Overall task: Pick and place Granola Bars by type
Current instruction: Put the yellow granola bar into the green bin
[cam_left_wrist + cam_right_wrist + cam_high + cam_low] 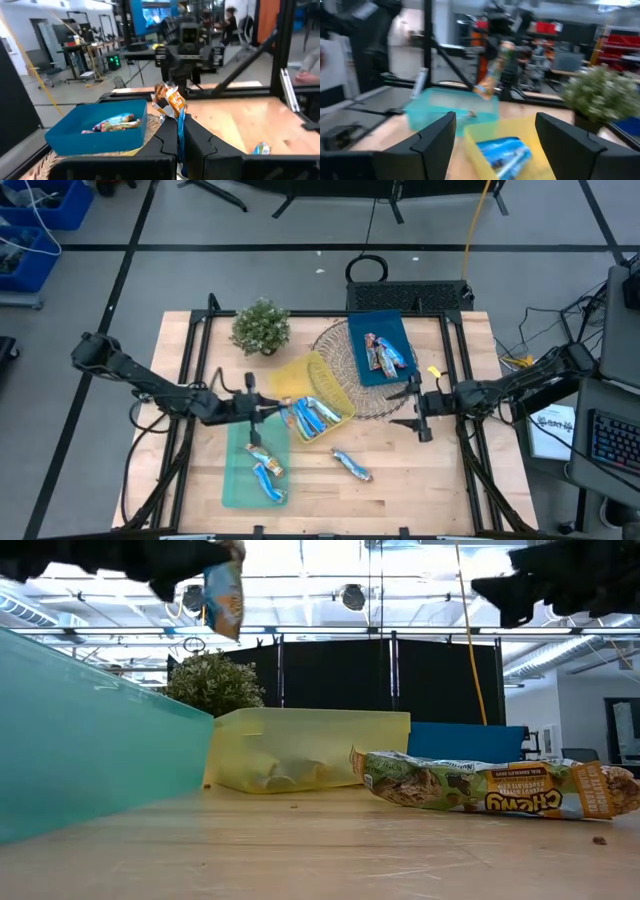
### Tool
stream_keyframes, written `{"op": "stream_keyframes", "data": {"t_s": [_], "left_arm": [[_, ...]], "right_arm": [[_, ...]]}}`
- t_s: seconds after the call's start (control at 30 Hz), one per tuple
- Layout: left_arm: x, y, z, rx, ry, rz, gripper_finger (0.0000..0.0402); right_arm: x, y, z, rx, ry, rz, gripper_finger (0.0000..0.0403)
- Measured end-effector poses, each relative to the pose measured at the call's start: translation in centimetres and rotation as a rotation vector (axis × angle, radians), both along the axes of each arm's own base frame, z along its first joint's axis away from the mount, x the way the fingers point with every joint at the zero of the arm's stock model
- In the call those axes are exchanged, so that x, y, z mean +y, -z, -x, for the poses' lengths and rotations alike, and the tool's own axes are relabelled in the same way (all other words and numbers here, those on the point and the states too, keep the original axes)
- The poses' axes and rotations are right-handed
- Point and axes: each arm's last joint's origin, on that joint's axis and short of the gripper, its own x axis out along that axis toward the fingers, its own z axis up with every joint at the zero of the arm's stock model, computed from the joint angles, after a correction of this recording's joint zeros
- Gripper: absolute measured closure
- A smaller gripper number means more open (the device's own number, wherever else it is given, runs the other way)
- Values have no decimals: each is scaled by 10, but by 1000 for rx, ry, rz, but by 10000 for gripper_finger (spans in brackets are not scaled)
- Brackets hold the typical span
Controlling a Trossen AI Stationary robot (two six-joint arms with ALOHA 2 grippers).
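Note:
I should release the granola bar from my left gripper in the green tray, up against the blue and orange bars (259, 460) that are lying in it. The granola bar is now between the green and yellow trays.
My left gripper (268, 412) hovers between the green tray (240, 480) and the yellow tray (340, 395), shut on a granola bar with a gold-and-blue wrapper (169, 100). The green tray holds two blue and orange bars (268, 470). Blue-and-white bars (310, 417) lie in the yellow tray, and blue-and-red bars (383, 353) in the blue tray (395, 330). One loose bar (352, 465) lies flat on the table. My right gripper (416, 408) is open, right of the yellow tray, touching nothing. My left gripper pinches the granola bar between its two fingers (197, 140) at one end of the wrapper (179, 125). The other end (165, 95) sticks out beyond the fingertips. The bar (224, 595) is lifted clear of the table and trays.
A woven round mat (335, 345) lies under the blue tray, and a potted plant (262, 327) stands at the far left of the table. Bare wood (420, 480) lies near the right front. Black frame rails (470, 450) run along the table's sides.

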Motion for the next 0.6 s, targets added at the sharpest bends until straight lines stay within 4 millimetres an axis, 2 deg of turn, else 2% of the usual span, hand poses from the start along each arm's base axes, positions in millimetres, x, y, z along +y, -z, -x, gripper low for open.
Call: {"op": "stream_keyframes", "data": {"t_s": [0.23, 0.47, 0.6], "left_arm": [[7, 12, 33, -29, -61, 23, 391], [-10, 16, 59, -9, 3, 41, 392], [-20, 19, 70, 15, -5, 130, 392]], "right_arm": [[-1, 5, 7, -10, -33, -3, 140], [-1, 6, 8, -8, -33, -13, 140], [-1, 7, 8, 7, -32, -8, 140]]}}
